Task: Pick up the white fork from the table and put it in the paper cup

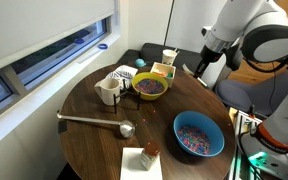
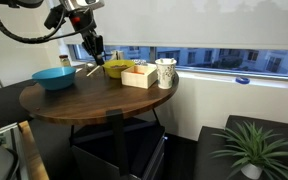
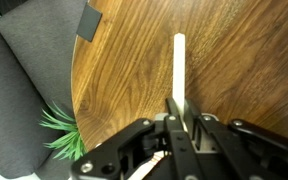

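Observation:
My gripper has the white fork to place. Next, I let go of it inside the paper cup (image 1: 170, 55) behind the wooden box, near the far edge of the table.
My gripper (image 3: 180, 108) is shut on the white fork (image 3: 179, 65), a slim white plastic strip that sticks out beyond the fingertips. It hangs above the round dark brown table (image 3: 234, 50), near the table's edge. In both exterior views the gripper (image 1: 197, 68) (image 2: 97, 47) hovers over the rim of the table (image 1: 94, 145) (image 2: 94, 105). The paper cup (image 1: 169, 57), small and pale with a dark pattern, stands well away from the gripper, past the wooden box at the far edge. The fork shows as a thin white strip below the gripper in the exterior views.
On the table are a blue bowl (image 1: 199, 135) (image 2: 54, 77), a bowl of dark beads (image 1: 150, 87), a wooden box (image 1: 161, 71) (image 2: 139, 76), a cream mug (image 1: 109, 90), a long grey ladle (image 1: 94, 122) and a card with a small bottle (image 1: 144, 155). A plant (image 3: 59, 130) and a grey chair (image 3: 14, 90) are below.

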You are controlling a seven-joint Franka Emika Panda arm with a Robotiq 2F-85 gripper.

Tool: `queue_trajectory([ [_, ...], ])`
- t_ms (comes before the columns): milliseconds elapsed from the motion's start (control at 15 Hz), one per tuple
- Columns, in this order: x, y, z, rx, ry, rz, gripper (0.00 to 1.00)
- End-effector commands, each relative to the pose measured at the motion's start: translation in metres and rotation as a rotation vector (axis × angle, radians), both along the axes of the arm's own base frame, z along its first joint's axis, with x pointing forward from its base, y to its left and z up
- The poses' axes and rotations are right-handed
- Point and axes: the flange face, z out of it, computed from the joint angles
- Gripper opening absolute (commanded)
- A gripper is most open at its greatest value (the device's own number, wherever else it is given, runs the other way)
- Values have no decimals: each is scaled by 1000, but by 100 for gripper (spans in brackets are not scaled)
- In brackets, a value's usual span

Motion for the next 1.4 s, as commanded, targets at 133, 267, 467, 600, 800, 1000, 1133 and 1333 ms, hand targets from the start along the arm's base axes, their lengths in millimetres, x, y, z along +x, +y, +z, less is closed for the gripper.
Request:
queue_trajectory([
  [133, 0, -4, 4, 3, -8, -12, 13],
  [267, 0, -4, 4, 3, -8, -13, 3],
  [467, 24, -23, 11, -70, 37, -52, 3],
  [600, 44, -38, 19, -125, 96, -82, 3],
  [800, 79, -55, 33, -186, 201, -100, 3],
  [1000, 117, -54, 38, -261, 275, -110, 3],
  [1133, 143, -60, 30, -321, 333, -116, 3],
  [1333, 179, -64, 17, -418, 380, -120, 3],
])
